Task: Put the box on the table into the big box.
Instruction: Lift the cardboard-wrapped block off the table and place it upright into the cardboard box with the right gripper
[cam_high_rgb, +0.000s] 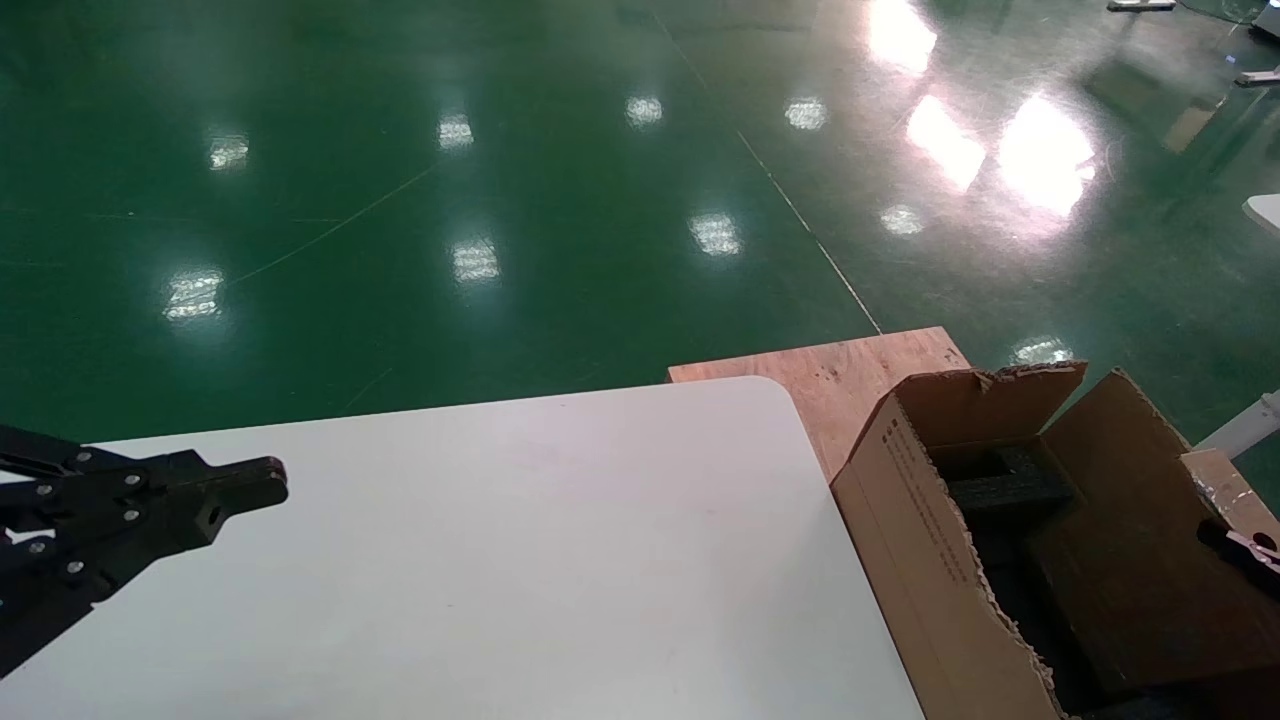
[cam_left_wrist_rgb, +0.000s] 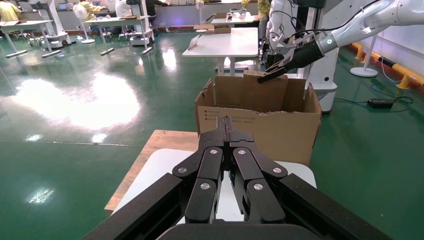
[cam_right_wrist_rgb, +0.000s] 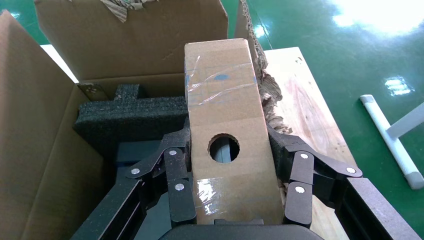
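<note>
The robot's right gripper needs to release the box only slightly lower than it is now, so that it drops into the big box (cam_high_rgb: 1101, 616) along the big box's ragged side farthest from the table. The small box is held above the open top now.
My right gripper (cam_right_wrist_rgb: 226, 132) is shut on the box (cam_right_wrist_rgb: 225, 95), a small light-brown block with a round hole and clear tape. It holds the box above the open top of the big box (cam_right_wrist_rgb: 55, 150), near one ragged wall, with dark foam (cam_right_wrist_rgb: 130, 112) below. In the head view the big box (cam_high_rgb: 900, 520) stands just past the table's (cam_high_rgb: 500, 560) right edge, and the right gripper (cam_high_rgb: 1245, 550) and the box (cam_high_rgb: 1222, 485) show at the frame's right edge. My left gripper (cam_high_rgb: 265, 482) is shut and empty over the table's left side; it also shows in the left wrist view (cam_left_wrist_rgb: 224, 122).
A flat plywood board (cam_high_rgb: 830, 375) lies under the big box, beyond the table's rounded corner. Shiny green floor surrounds everything. A white table leg (cam_right_wrist_rgb: 395, 140) stands on the floor past the board. Other tables and a robot base (cam_left_wrist_rgb: 320, 75) stand behind the big box (cam_left_wrist_rgb: 260, 132).
</note>
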